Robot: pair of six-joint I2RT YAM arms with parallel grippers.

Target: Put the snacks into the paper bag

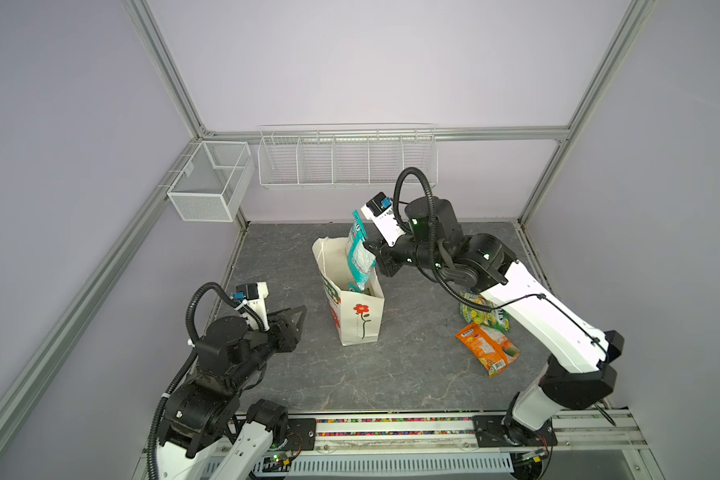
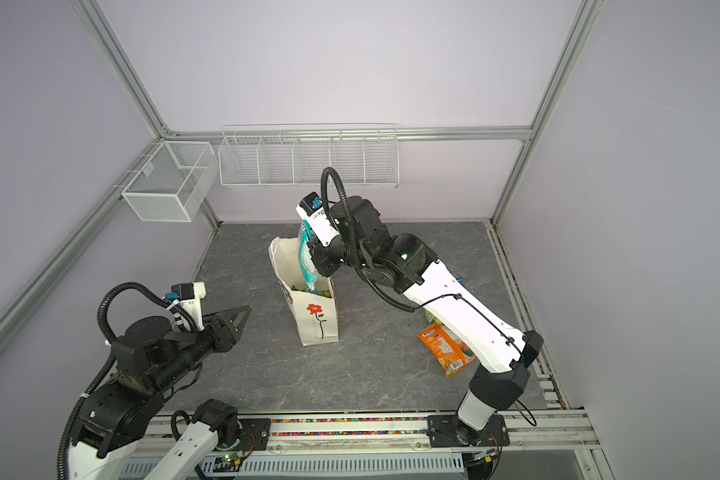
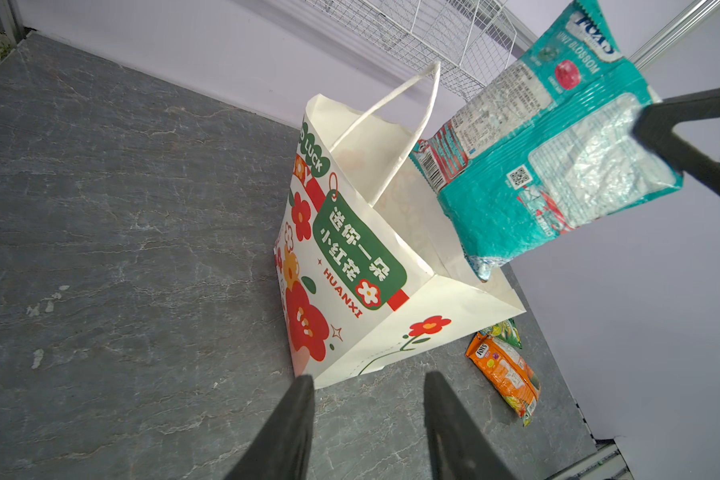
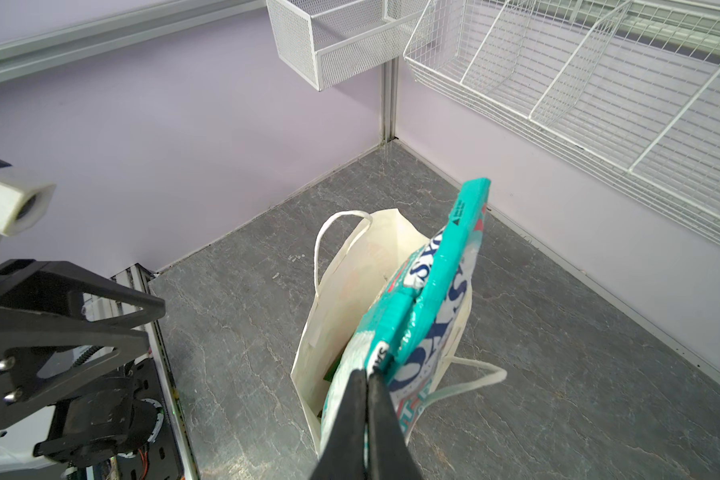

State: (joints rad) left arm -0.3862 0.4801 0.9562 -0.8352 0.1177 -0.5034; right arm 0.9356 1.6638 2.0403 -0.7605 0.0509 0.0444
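Observation:
My right gripper is going to let go of the teal FOX'S snacks over the green packaging deep inside the paper bag (image 1: 357, 280) (image 4: 361, 369).
The paper bag (image 1: 360, 320) (image 2: 316, 320) (image 3: 350, 257) (image 4: 341, 291) stands open mid-table, cream with red flowers. My right gripper (image 1: 371, 254) (image 2: 314, 255) (image 4: 366, 374) is shut on teal FOX'S snacks (image 1: 357, 253) (image 2: 306, 253) (image 3: 549, 166) (image 4: 433, 299); they look like two packets pressed together. They hang upright with their lower end inside the bag's mouth. An orange packet (image 1: 489, 347) (image 2: 443, 345) (image 3: 506, 374) and a green-yellow one (image 1: 485, 313) (image 3: 504, 332) lie on the table to the right, partly under the right arm. My left gripper (image 1: 302, 309) (image 2: 248, 309) (image 3: 368, 378) hovers open and empty left of the bag.
A white mesh basket (image 1: 211, 187) hangs on the left wall. A long wire basket (image 1: 346, 160) with dividers hangs on the back wall. One bag handle (image 4: 470, 374) droops outside, toward the right arm. Something green (image 4: 332, 371) shows deep inside the bag.

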